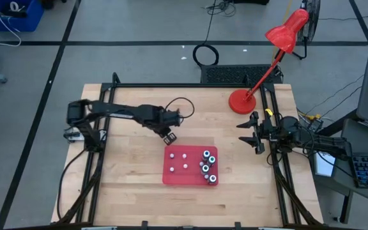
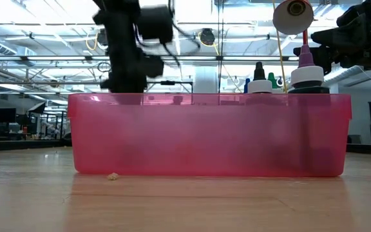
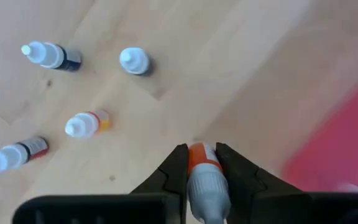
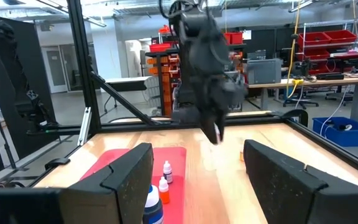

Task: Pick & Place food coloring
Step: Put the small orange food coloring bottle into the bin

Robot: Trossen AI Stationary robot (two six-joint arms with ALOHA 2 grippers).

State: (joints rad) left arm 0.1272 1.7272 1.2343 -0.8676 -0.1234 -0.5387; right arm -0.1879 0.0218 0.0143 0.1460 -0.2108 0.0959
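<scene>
The robot's left gripper will put the orange food coloring bottle, now held beyond the tray's far corner, down in the red tray (image 1: 190, 161), between the tiny white-topped bottles and the larger dark bottles.
My left gripper (image 1: 170, 136) hangs just beyond the far left corner of the flat red tray (image 1: 190, 182), shut on a small food coloring bottle (image 3: 202, 163) with an orange body and a white cap. Several more small bottles (image 3: 86, 123) stand on the bare wood below it. In the tray stand tiny white-topped bottles (image 1: 184, 155) and four larger dark ones (image 1: 207, 167). My right gripper (image 1: 253, 134) waits open at the table's right edge, pointing level toward the tray (image 4: 166, 155). My left gripper pinches the bottle's orange body (image 3: 197, 153) between its two fingers (image 3: 176, 167), just under the white cap. The fingers come from above, pointing down. The bottle stays upright, cap toward the wrist, lifted clear of the table.
A red desk lamp stands on its round base (image 1: 241, 101) at the table's far right, its arm slanting up and away. A black frame rail (image 1: 190, 85) runs along the far edge. The tray's pink wall (image 2: 211, 132) fills the low view; bare wood lies on the tray's left.
</scene>
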